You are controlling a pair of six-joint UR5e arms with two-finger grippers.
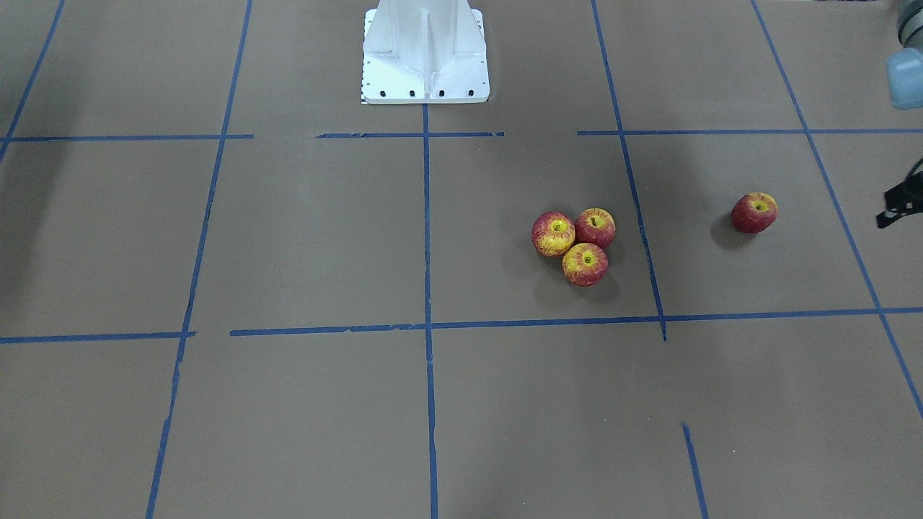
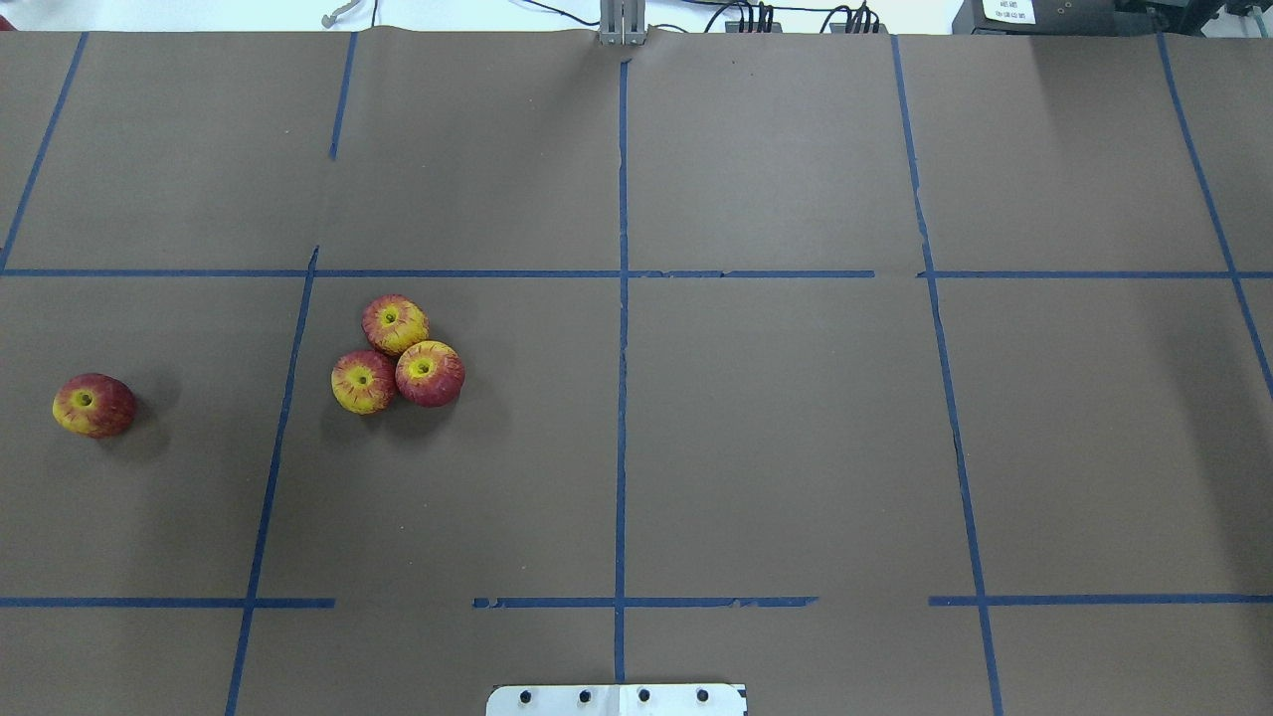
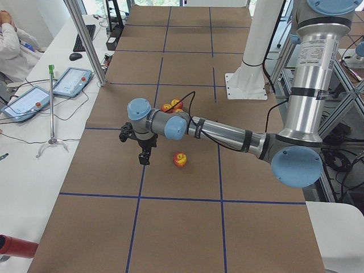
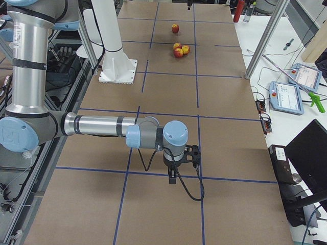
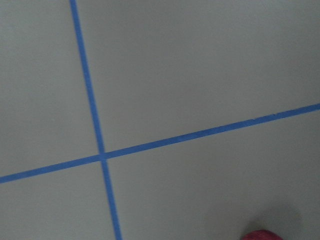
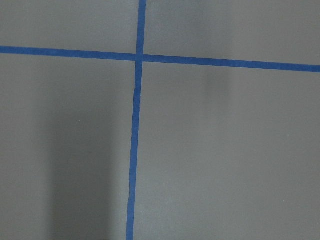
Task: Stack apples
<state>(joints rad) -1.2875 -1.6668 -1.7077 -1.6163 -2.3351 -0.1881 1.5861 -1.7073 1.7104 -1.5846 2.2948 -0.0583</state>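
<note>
The robot's left gripper should next go to the lone apple, away from the cluster, and close around the lone apple's sides (image 1: 754, 213) (image 5: 261, 235).
Three red-and-yellow apples touch in a cluster on the brown table: one (image 2: 395, 324), one (image 2: 363, 382) and one (image 2: 430, 374), also in the front view (image 1: 585, 264). A fourth apple (image 2: 94, 405) (image 1: 754, 212) lies alone, further to the robot's left. My left gripper (image 3: 144, 157) hovers beside this lone apple (image 3: 180, 160); only its edge (image 1: 894, 209) shows in the front view, and I cannot tell if it is open. A red sliver of apple (image 5: 262, 235) shows at the bottom of the left wrist view. My right gripper (image 4: 173, 174) hangs far from the apples; I cannot tell its state.
Blue tape lines (image 2: 621, 398) divide the table into squares. The white robot base (image 1: 425, 58) stands at the table's middle edge. Tablets (image 3: 73, 81), a metal post (image 3: 85, 40) and a seated person (image 3: 11, 40) are on the operators' side.
</note>
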